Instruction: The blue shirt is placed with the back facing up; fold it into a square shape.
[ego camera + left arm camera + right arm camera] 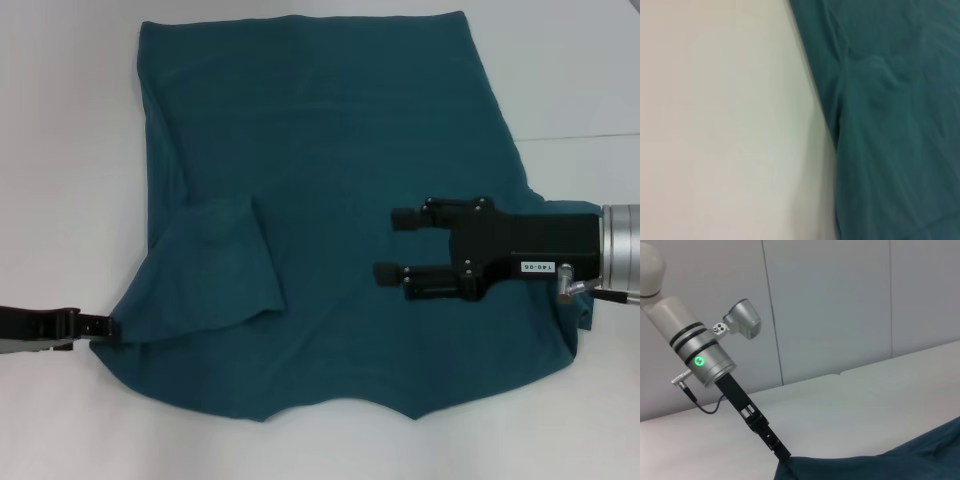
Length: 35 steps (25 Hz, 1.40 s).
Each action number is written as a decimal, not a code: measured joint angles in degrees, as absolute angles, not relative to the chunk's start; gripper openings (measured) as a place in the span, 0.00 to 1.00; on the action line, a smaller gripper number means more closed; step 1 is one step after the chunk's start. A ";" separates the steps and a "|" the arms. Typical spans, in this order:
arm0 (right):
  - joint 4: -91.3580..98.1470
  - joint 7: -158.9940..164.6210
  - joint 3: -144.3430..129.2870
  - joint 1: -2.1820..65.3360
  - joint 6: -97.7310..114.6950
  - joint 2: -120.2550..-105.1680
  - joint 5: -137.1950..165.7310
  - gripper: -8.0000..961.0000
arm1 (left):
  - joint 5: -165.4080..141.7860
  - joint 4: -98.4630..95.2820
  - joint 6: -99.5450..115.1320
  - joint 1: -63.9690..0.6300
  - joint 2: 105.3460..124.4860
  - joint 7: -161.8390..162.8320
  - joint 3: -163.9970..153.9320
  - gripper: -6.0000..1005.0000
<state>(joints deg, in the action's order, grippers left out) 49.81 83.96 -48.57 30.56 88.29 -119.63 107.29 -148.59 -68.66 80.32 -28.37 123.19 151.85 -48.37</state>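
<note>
The shirt's edge is held in my left gripper on the hem side of the shoulder, and the shoulder corner is outside its fingers, so it should open and grab the shoulder corner itself [101, 349].
The blue shirt [330, 130] lies spread on the white table, plain side up, with its hem at the far side. One sleeve [215, 265] is folded in over the body on the left. My left gripper [105, 326] is low at the shirt's left edge and shut on the cloth, which is drawn to a point there. The right wrist view shows that same left gripper [784, 457] pinching the shirt's edge [890, 465]. My right gripper [395, 245] hovers over the shirt's right half, open, fingers pointing left with nothing between them. The left wrist view shows only shirt cloth [890, 125] beside bare table.
The white table [60, 150] surrounds the shirt, with bare surface on the left and far right. A seam in the tabletop [580, 136] runs at the right. A grey panelled wall [840, 305] stands behind the table.
</note>
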 joint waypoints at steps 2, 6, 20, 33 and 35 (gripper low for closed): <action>49.82 83.95 -48.65 30.76 88.29 -119.63 107.39 0.86 | -148.62 -67.12 79.21 -28.52 123.07 151.77 -48.35 0.48; 49.83 83.94 -48.78 30.83 88.30 -119.69 107.31 0.86 | -148.63 -65.66 78.38 -28.61 122.73 151.49 -48.51 0.72; 49.83 84.50 -48.63 30.96 89.51 -119.77 107.15 0.86 | -146.71 -62.33 78.80 -30.34 123.05 146.63 -48.17 0.71; 49.83 84.55 -48.54 30.65 89.80 -119.84 107.13 0.86 | -146.04 -62.03 78.80 -30.09 123.08 146.33 -48.07 0.32; 49.83 84.56 -48.51 30.61 89.81 -119.87 107.13 0.86 | -145.12 -61.66 78.73 -29.90 122.87 146.26 -48.07 0.24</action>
<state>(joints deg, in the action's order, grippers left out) 49.83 84.56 -48.51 30.61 89.81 -119.87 107.13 -145.12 -61.66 78.73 -29.90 122.87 146.26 -48.07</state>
